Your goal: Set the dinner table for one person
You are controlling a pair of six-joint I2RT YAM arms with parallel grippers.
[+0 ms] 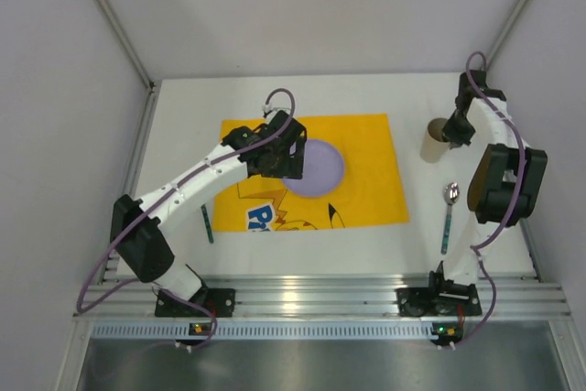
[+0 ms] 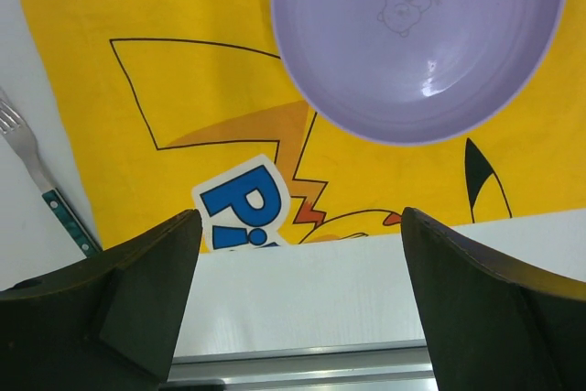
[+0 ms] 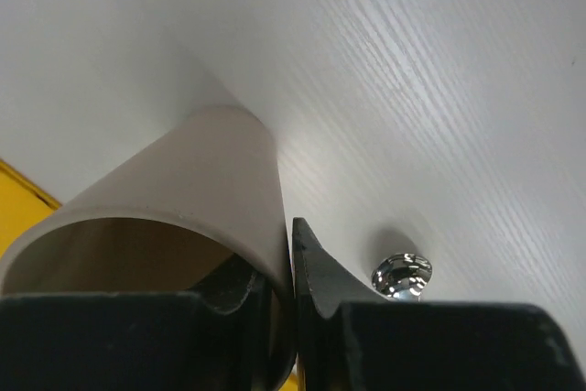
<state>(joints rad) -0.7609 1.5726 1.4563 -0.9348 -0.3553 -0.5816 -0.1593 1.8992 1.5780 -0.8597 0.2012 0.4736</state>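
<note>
Next, I set the beige cup on the yellow cloth's far corner on the spoon side (image 1: 369, 133) with my right gripper.
A lilac plate (image 1: 318, 168) (image 2: 417, 34) lies on the yellow cartoon cloth (image 1: 366, 180) (image 2: 137, 6) on the white dinner table (image 1: 183, 135). My left gripper (image 1: 288, 157) (image 2: 302, 254) hovers over the plate's near-left edge, open and holding nothing. At the right a beige cup (image 1: 433, 139) (image 3: 174, 190) stands upright. My right gripper (image 1: 451, 130) (image 3: 288, 263) is shut on the cup's wall, one finger inside the rim and the other finger (image 3: 316, 267) outside. A spoon (image 1: 449, 212) (image 3: 401, 274) lies just near of the cup.
A fork (image 1: 208, 223) (image 2: 41, 180) with a green handle lies on the table left of the cloth. The ribbed aluminium rail (image 1: 302, 295) runs along the near edge. Grey walls close in the left, far and right sides.
</note>
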